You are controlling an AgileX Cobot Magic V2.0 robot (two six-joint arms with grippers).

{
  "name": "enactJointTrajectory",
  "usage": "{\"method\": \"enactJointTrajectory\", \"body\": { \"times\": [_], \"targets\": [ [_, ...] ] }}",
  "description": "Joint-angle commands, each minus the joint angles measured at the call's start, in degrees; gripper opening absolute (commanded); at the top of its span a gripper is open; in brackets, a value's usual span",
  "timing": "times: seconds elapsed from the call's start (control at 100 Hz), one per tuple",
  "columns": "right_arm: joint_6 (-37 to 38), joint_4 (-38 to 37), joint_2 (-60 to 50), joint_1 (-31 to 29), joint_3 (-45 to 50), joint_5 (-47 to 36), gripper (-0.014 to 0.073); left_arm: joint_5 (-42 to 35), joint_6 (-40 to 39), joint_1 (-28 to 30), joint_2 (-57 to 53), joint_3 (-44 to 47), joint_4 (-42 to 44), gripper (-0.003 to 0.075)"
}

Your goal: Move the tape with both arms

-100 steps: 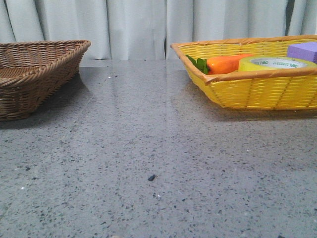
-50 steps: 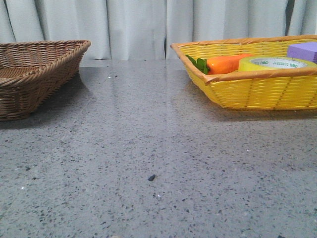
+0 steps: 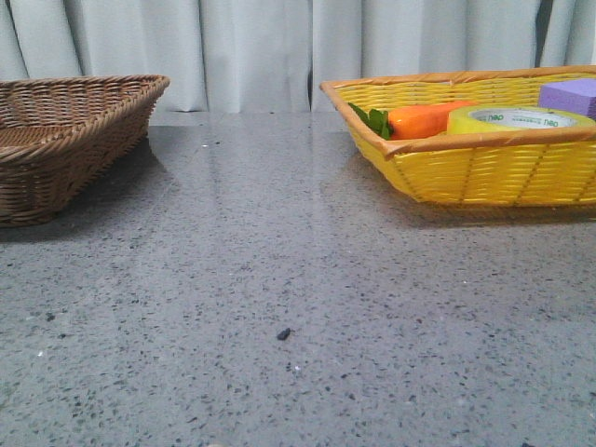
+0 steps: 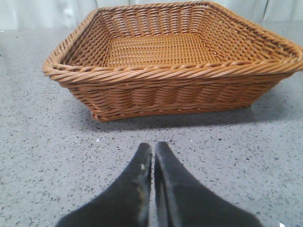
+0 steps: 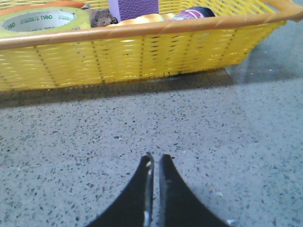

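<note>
I need to next close my right gripper on the yellow tape roll, at the roll's side (image 3: 463,118) nearest the carrot's green leaves.
The yellow tape roll (image 3: 521,120) with a white core printed in green lies flat in the yellow wicker basket (image 3: 484,172) at the back right. It also shows in the right wrist view (image 5: 45,20), behind the basket's near rim. My right gripper (image 5: 155,158) is shut and empty, low over the table, well short of that basket. My left gripper (image 4: 153,147) is shut and empty, just in front of the brown wicker basket (image 4: 175,90). Neither gripper shows in the front view.
The brown basket (image 3: 65,140) stands at the back left and looks empty inside. The yellow basket also holds an orange carrot (image 3: 424,119), a purple block (image 3: 570,94) and a dark round item (image 5: 194,13). Grey speckled tabletop (image 3: 279,279) lies between the baskets; white curtains hang behind.
</note>
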Motion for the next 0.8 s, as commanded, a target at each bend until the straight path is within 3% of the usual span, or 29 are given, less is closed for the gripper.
{"method": "enactJointTrajectory", "body": {
  "times": [0.0, 0.23, 0.42, 0.79],
  "targets": [
    [-0.5, -0.1, -1.1, -0.4, 1.2, -2.0, -0.0074, -5.0, -0.5, 0.1, -1.6, 0.7, -0.5, -0.0021],
    [-0.5, -0.1, -1.1, -0.4, 1.2, -10.4, -0.0074, -6.0, -0.5, 0.2, -1.6, 0.7, -2.2, -0.0021],
    [-0.5, -0.1, -1.1, -0.4, 1.2, -13.9, -0.0074, -12.2, -0.5, 0.2, -1.6, 0.7, -4.6, -0.0020],
    [-0.5, -0.1, -1.1, -0.4, 1.2, -21.0, -0.0074, -12.4, -0.5, 0.2, -1.6, 0.7, -6.6, -0.0021]
  ]
}}
